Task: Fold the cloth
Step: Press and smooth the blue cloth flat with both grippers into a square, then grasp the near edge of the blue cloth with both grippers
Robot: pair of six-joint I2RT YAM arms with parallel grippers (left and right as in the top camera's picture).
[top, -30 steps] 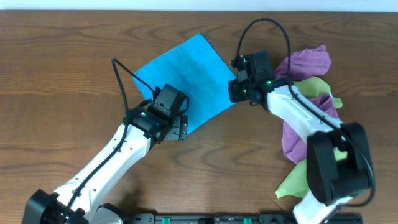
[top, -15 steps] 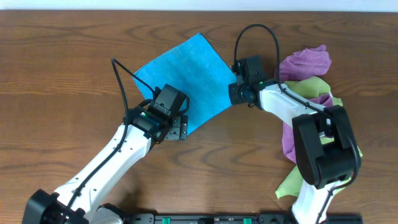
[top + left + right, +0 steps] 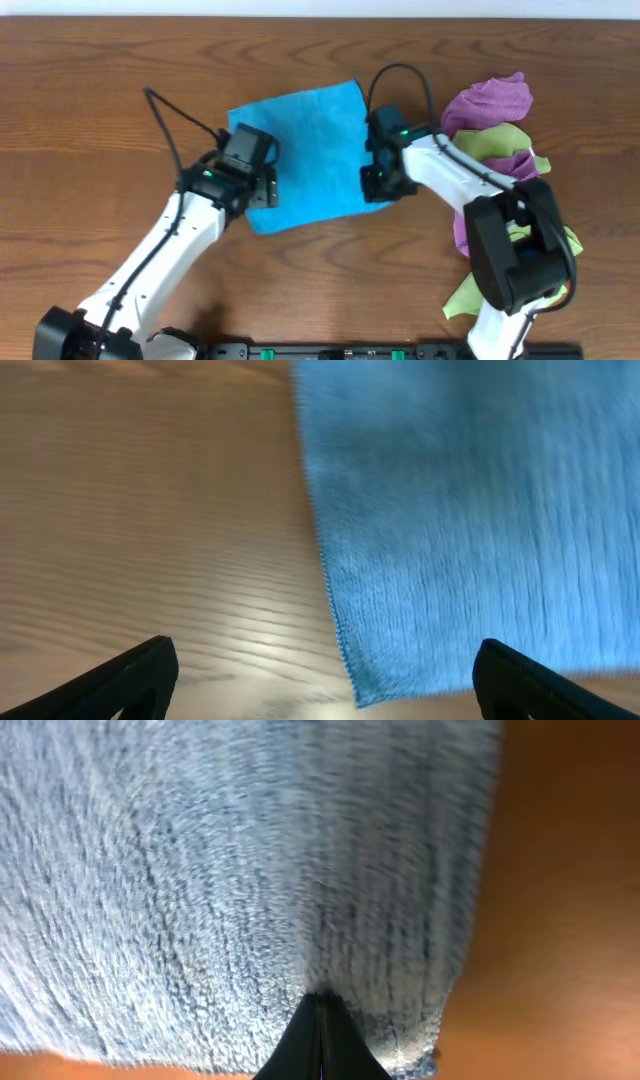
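Observation:
My left gripper is going to close on the near corner [image 3: 255, 230] [image 3: 354, 692] of the blue cloth, the corner farther from the pile of purple and green cloths.
A blue cloth [image 3: 305, 150] lies flat on the wooden table, roughly square. My left gripper [image 3: 262, 190] hovers over its lower left corner, open and empty; the left wrist view shows that corner of the cloth [image 3: 470, 520] between the wide-apart fingertips [image 3: 320, 680]. My right gripper [image 3: 374, 188] is at the cloth's lower right corner, shut on the cloth; the right wrist view shows the closed fingertips [image 3: 320, 1020] pinching the blue cloth [image 3: 250, 870] near its edge.
A pile of purple and green cloths [image 3: 495, 130] lies to the right, under the right arm. Bare wooden table [image 3: 100, 120] lies to the left and front.
The cloth has turned from a diamond to a square lie and shifted slightly to the front. The right gripper moved down, then to the front with its corner. The left gripper moved up and left.

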